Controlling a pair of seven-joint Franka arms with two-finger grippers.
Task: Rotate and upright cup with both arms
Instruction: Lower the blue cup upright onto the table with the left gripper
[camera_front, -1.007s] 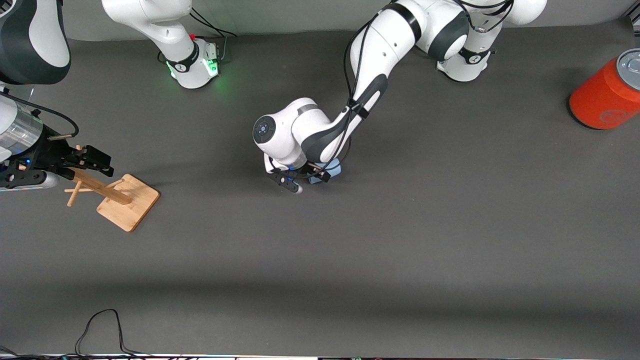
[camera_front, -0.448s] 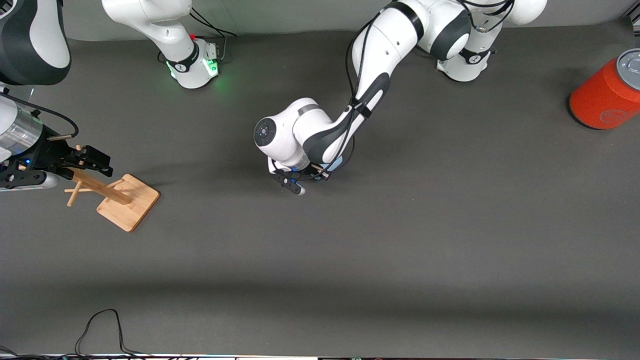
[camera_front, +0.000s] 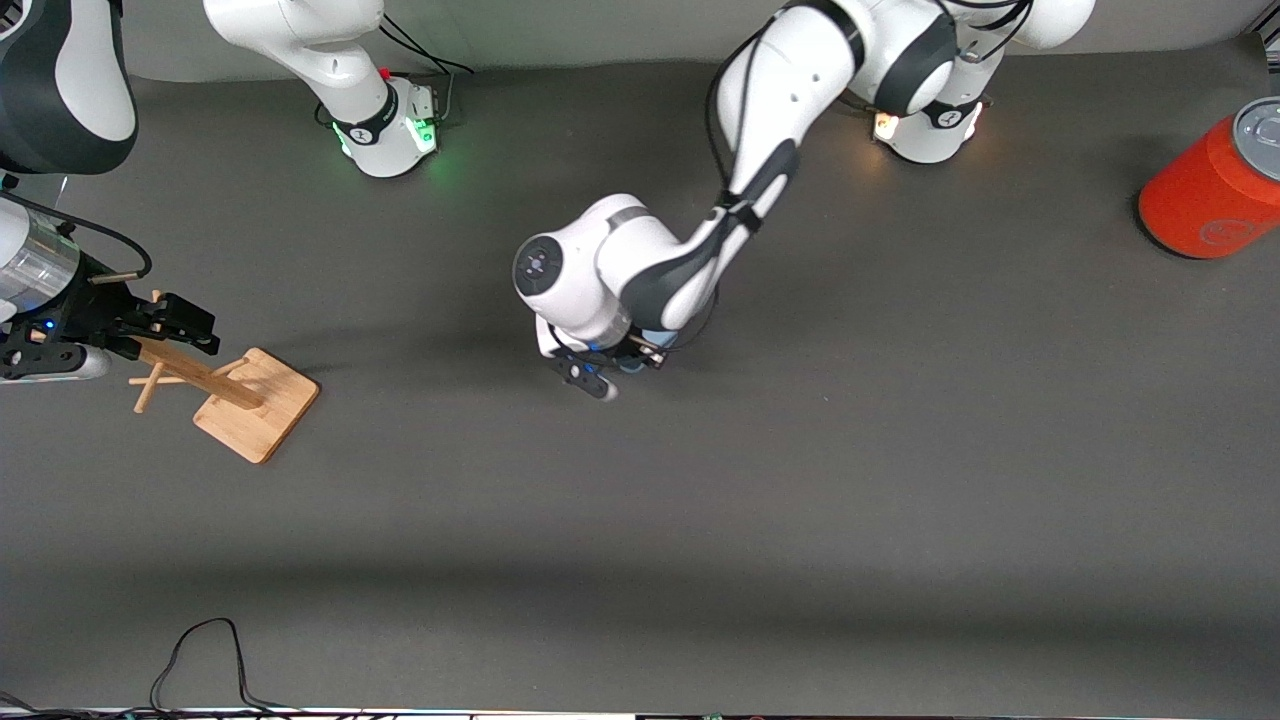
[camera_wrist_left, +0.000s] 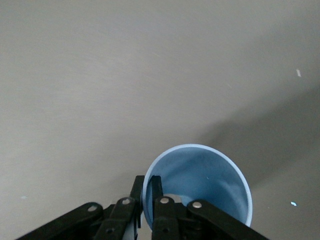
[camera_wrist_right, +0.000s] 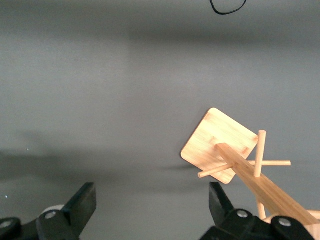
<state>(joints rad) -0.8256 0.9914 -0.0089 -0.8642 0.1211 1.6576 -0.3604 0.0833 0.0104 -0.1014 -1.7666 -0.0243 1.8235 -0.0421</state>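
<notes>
I should use my left gripper to set the pale blue cup down in the middle of the table (camera_front: 681, 371), between the wooden stand and the orange-red can.
The pale blue cup (camera_wrist_left: 200, 180) shows its open mouth to the left wrist view. My left gripper (camera_wrist_left: 146, 187) is shut on the cup's rim, one finger (camera_wrist_left: 137, 186) outside the wall and the other inside. In the front view the left gripper (camera_front: 608, 368) is at mid-table, and the wrist hides all but a sliver of the cup (camera_front: 634, 366). My right gripper (camera_front: 185, 322) waits open over the wooden stand at the right arm's end of the table. In its own wrist view the right gripper (camera_wrist_right: 151, 202) has nothing between its fingers.
A wooden peg stand (camera_front: 255, 400) on a square base (camera_wrist_right: 220, 145) sits under the right gripper. A big orange-red can (camera_front: 1215, 185) with a grey lid stands at the left arm's end. A black cable (camera_front: 200, 650) loops at the table's near edge.
The left gripper has shut on the cup's rim and its wrist has shifted slightly, so less of the cup shows. The right arm has barely moved.
</notes>
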